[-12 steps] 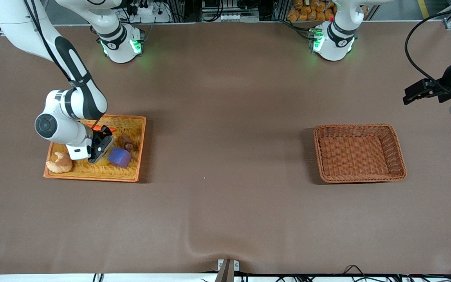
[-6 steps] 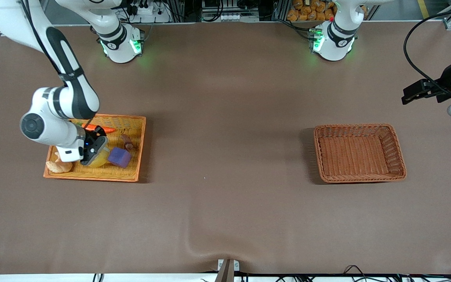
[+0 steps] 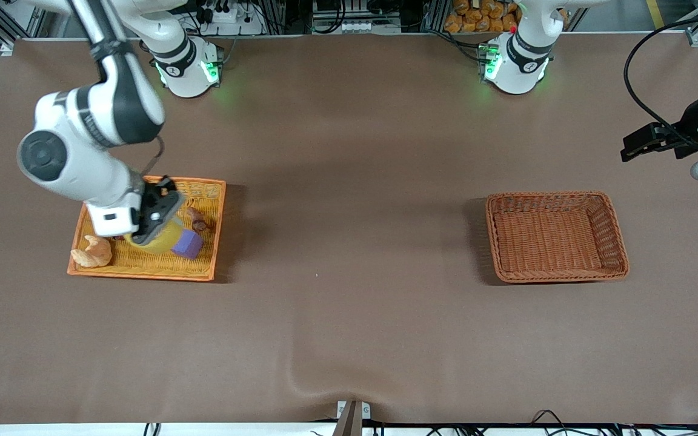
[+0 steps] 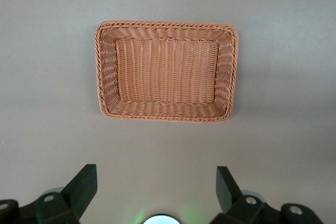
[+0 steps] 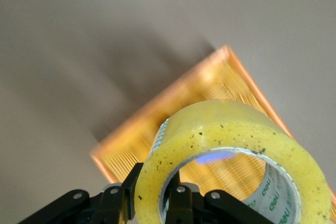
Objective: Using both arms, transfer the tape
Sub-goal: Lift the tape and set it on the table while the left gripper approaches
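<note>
The robot's right gripper should release the tape on the brown cloth (image 3: 361,248) between the orange tray and the brown basket.
The tape (image 5: 231,129), a yellowish translucent roll, hangs in my right gripper (image 5: 155,182), which is shut on its wall with one finger inside the ring and one outside. In the front view the tape (image 3: 158,242) shows just above the orange wicker tray (image 3: 143,269), under the right gripper (image 3: 154,225). My left gripper (image 4: 156,179) is open and holds nothing. It waits high up at the left arm's end of the table (image 3: 634,145), above and apart from the brown basket (image 4: 100,72).
In the orange tray lie a purple cube (image 3: 188,244), a croissant-shaped piece (image 3: 90,253) and a small brown item (image 3: 196,219). The brown wicker basket (image 3: 558,275) holds nothing. Brown cloth covers the table between tray and basket.
My right gripper has shut on the tape in the tray and risen with it, so the roll now hangs above the tray. The left arm has barely moved.
</note>
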